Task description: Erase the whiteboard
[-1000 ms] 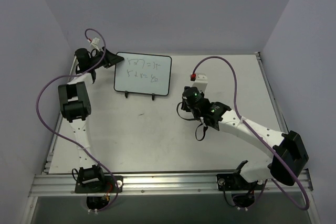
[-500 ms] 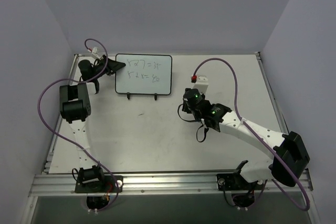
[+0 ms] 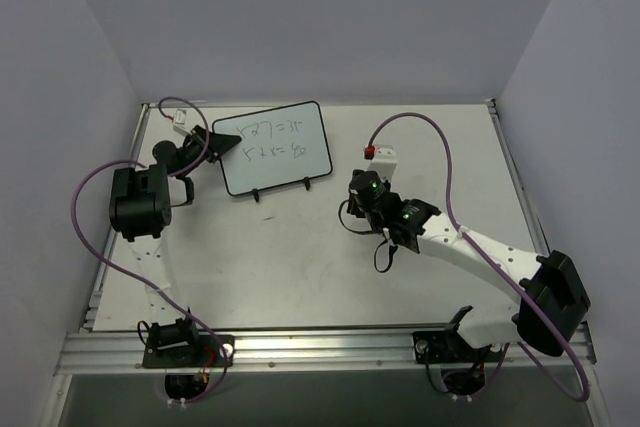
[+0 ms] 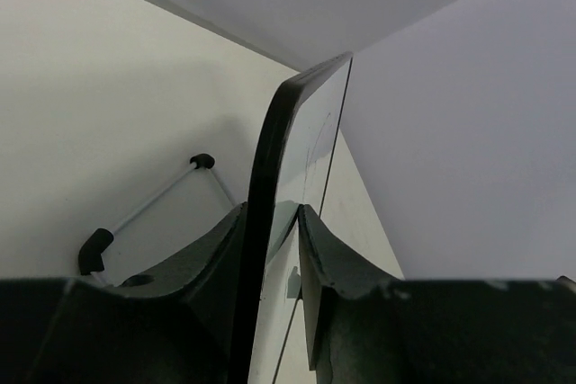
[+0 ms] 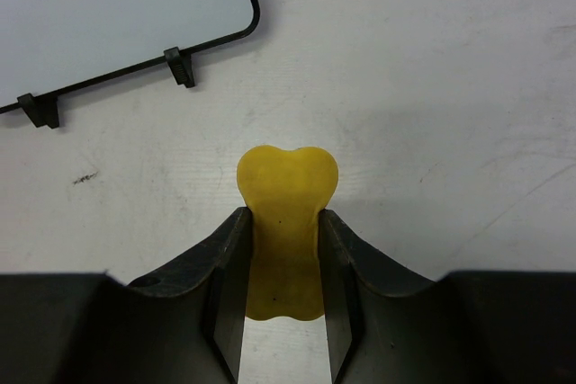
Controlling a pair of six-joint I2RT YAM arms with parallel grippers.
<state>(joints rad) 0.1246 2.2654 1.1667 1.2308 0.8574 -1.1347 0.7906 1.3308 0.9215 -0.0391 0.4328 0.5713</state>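
Note:
My left fingers overlap the whiteboard's front beside the writing, so next I open, back off and grip just the whiteboard's edge (image 3: pixel 221 161).
The whiteboard (image 3: pixel 272 147) stands at the back of the table with dark handwriting on it, turned so its right end sits farther back. My left gripper (image 3: pixel 218 140) is shut on its left edge; in the left wrist view the black frame (image 4: pixel 270 150) runs between the jaws of the gripper (image 4: pixel 270 209). My right gripper (image 3: pixel 355 209) hovers right of the board's near corner. It is shut on a yellow eraser (image 5: pixel 288 177), which sticks out past the fingertips of the gripper (image 5: pixel 283 215). The board's lower right corner and two feet (image 5: pixel 108 15) show above it.
Purple cables (image 3: pixel 420 122) loop over both arms. A small white and red connector (image 3: pixel 380 155) sits just behind the right wrist. Grey walls enclose the table on three sides, and a metal rail (image 3: pixel 320 347) runs along the near edge.
My left gripper has closed on the whiteboard's left edge and drawn it nearer, swinging the board counter-clockwise. The right gripper has barely moved, still holding the eraser.

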